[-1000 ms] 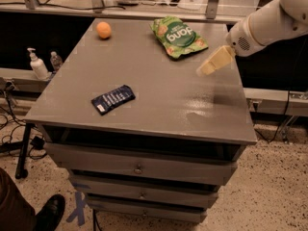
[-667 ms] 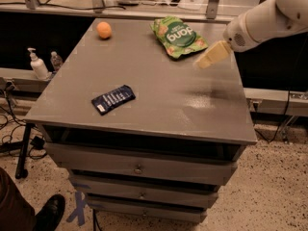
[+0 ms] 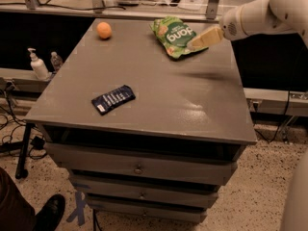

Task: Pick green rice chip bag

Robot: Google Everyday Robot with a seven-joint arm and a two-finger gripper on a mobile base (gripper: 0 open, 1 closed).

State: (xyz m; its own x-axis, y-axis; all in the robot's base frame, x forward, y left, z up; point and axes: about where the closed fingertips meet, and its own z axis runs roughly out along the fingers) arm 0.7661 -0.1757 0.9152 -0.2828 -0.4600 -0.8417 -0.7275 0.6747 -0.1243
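Observation:
The edge (image 3: pixel 191 36) of the green rice chip bag, on the side that faces away from the orange, is the spot my gripper should close on.
The green rice chip bag (image 3: pixel 174 35) lies flat near the far edge of the grey cabinet top (image 3: pixel 159 90), right of centre. It is bright green with a darker green circle and white lettering. My gripper (image 3: pixel 196 43) comes in from the upper right on a white arm and hovers over the bag's right lower edge. Its cream-coloured tip points left and down at the bag. The bag rests on the surface, partly covered by the gripper at its right side.
An orange (image 3: pixel 104 30) sits at the far left of the top. A small dark blue flat packet (image 3: pixel 113 99) lies left of centre toward the front. Bottles (image 3: pixel 37 65) stand on a ledge to the left. A person's shoe (image 3: pixel 48 214) is at bottom left.
The arm has moved left and toward the far edge, bringing the gripper from beside the bag's right side to over its right lower edge. The bag, orange and packet have not moved.

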